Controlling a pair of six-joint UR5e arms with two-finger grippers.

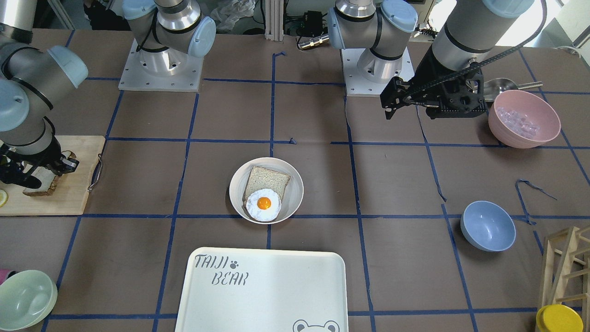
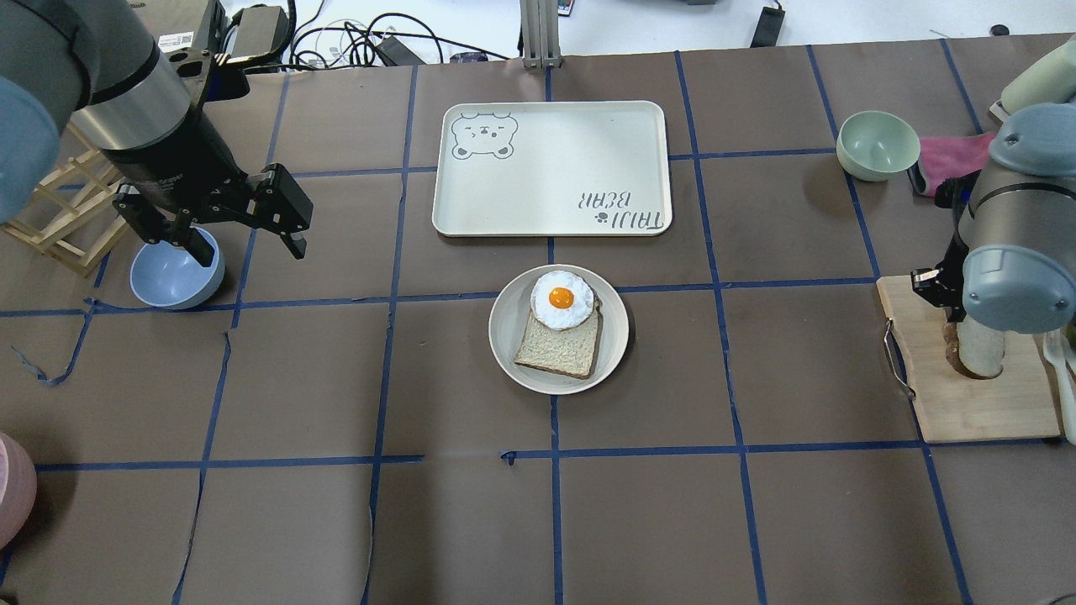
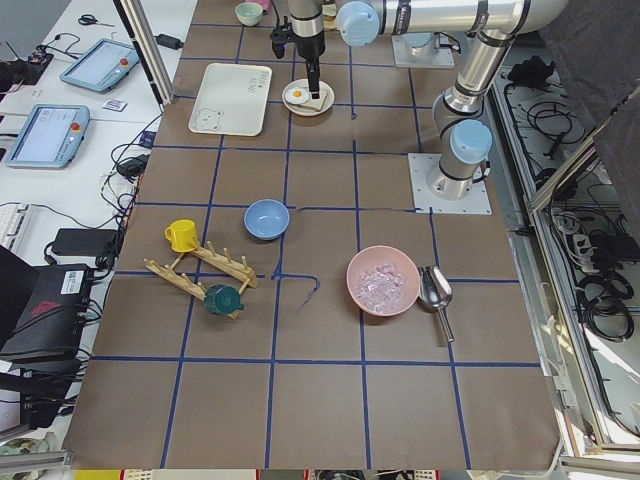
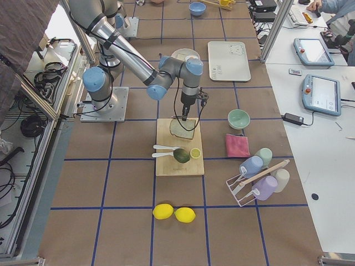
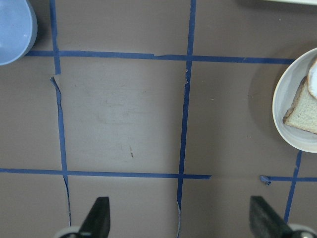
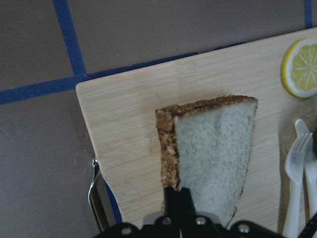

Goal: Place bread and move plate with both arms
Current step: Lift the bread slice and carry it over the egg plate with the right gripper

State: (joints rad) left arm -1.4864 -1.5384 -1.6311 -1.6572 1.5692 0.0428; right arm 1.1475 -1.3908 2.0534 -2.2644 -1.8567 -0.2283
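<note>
The bread, still low over the cutting board, will be let go by my right gripper over the fried egg and paler slice on the cream plate point(image 1: 262, 196).
The bread point(image 6: 213, 153), a greyish-white slice with a dark brown crust, is held tilted just above the wooden cutting board point(image 6: 129, 148) at the table's right end; it also shows in the front view point(image 1: 44, 182). My right gripper point(image 6: 179, 198) is shut on the slice's crust edge, low over the board point(image 1: 69, 193). The cream plate point(image 2: 504, 353) sits mid-table and holds a paler slice point(image 2: 559, 344) topped with a fried egg point(image 2: 561, 298). My left gripper point(image 2: 248, 244) is open and empty, hovering above the table far left of the plate.
The white TAIJI BEAR tray point(image 2: 546, 202) lies just beyond the plate. A blue bowl point(image 2: 172, 281) sits under my left gripper's side, and a green bowl point(image 2: 878, 143) at far right. A lemon slice point(image 6: 299, 74) and white fork point(image 6: 297, 163) lie on the board.
</note>
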